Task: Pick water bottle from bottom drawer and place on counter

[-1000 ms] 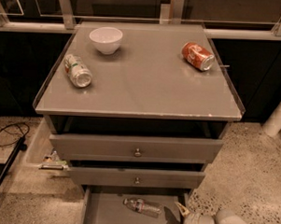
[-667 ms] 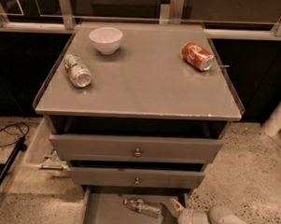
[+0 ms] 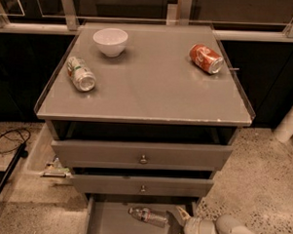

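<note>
The robot's gripper needs to close on the base end (image 3: 162, 220) of the water bottle, opposite its cap, in the open bottom drawer.
The water bottle (image 3: 149, 216) lies on its side on the floor of the open bottom drawer (image 3: 110, 224), its cap to the left. My gripper (image 3: 181, 223) comes in from the lower right, just to the right of the bottle, with one finger (image 3: 182, 213) showing near its base; it does not hold the bottle. The counter (image 3: 152, 85) is the grey cabinet top above.
On the counter lie a silver-green can (image 3: 80, 73) at the left, a white bowl (image 3: 110, 41) at the back and a red soda can (image 3: 206, 58) at the right. Two knobbed drawers (image 3: 142, 159) sit above the bottom one. Cables lie on the floor at left.
My gripper and arm have moved left into the bottom drawer, closer to the bottle's right end. The bottle has not moved.
</note>
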Robot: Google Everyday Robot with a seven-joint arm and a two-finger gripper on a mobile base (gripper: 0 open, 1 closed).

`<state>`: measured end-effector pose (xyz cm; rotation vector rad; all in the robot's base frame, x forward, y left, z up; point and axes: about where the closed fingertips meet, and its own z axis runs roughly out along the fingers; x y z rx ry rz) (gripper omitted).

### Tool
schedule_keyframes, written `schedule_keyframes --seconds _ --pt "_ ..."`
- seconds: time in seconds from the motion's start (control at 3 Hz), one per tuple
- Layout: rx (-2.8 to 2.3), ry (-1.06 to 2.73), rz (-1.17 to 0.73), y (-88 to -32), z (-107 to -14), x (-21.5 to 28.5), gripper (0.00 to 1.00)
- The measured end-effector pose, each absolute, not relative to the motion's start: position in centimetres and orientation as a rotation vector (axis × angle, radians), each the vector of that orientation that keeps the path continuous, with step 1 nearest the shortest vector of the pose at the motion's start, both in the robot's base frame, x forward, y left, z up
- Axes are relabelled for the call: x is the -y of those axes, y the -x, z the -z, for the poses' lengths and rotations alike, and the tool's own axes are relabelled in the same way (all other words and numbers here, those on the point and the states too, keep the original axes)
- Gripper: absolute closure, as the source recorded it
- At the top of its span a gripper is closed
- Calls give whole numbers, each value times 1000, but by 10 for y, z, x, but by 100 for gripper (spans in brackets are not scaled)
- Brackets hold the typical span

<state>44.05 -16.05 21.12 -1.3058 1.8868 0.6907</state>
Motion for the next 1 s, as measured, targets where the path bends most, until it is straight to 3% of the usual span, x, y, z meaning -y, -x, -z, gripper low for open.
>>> schedule_keyframes --seconds 1.0 --pt "-1750 1318 -539 -500 -190 131 0"
